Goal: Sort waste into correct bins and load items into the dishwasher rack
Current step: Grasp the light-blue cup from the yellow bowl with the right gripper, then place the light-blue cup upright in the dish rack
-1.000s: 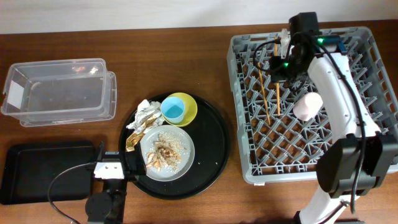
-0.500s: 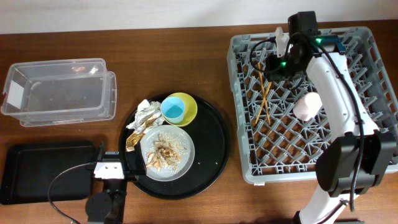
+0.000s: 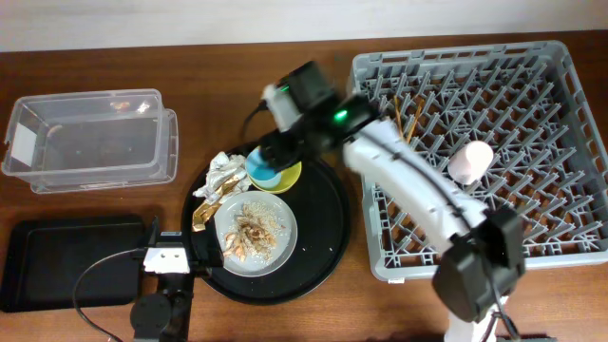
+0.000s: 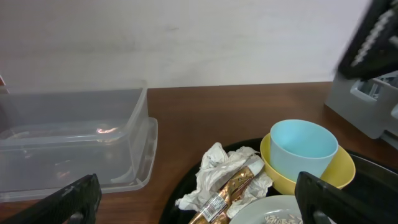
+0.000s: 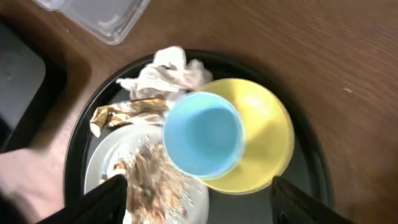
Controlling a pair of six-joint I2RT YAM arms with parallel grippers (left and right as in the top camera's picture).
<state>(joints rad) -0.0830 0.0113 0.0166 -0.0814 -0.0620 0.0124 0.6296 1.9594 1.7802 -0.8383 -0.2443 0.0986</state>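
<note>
The light blue cup's rim (image 3: 249,169) (image 5: 166,140), on the side toward the crumpled wrappers, should be gripped by my right gripper so the cup can be lifted from the yellow-green bowl.
My right gripper (image 5: 208,205) is open and empty, hovering over the light blue cup (image 5: 202,134) that stands in the yellow-green bowl (image 5: 267,143) on the round black tray. Crumpled white-and-gold wrappers (image 3: 218,180) lie left of the bowl. The plate (image 3: 282,243) in front carries beige food scraps (image 3: 252,231). My left gripper (image 4: 196,205) is open near the tray's left rim, facing the wrappers (image 4: 227,177). Two chopsticks (image 3: 414,122) and the pink cup (image 3: 471,161) lie in the grey dishwasher rack (image 3: 570,237).
The clear tub (image 3: 90,138) stands at the back left, with the shallow black tray (image 3: 66,261) in front of it. The round black tray (image 3: 323,237) sits mid-table, close to the rack's left wall. My right arm stretches across the rack's left part.
My right gripper opened and let go of one chopstick, which now lies in the rack with the other. It then swung left out of the rack to above the blue cup. The left arm stayed still.
</note>
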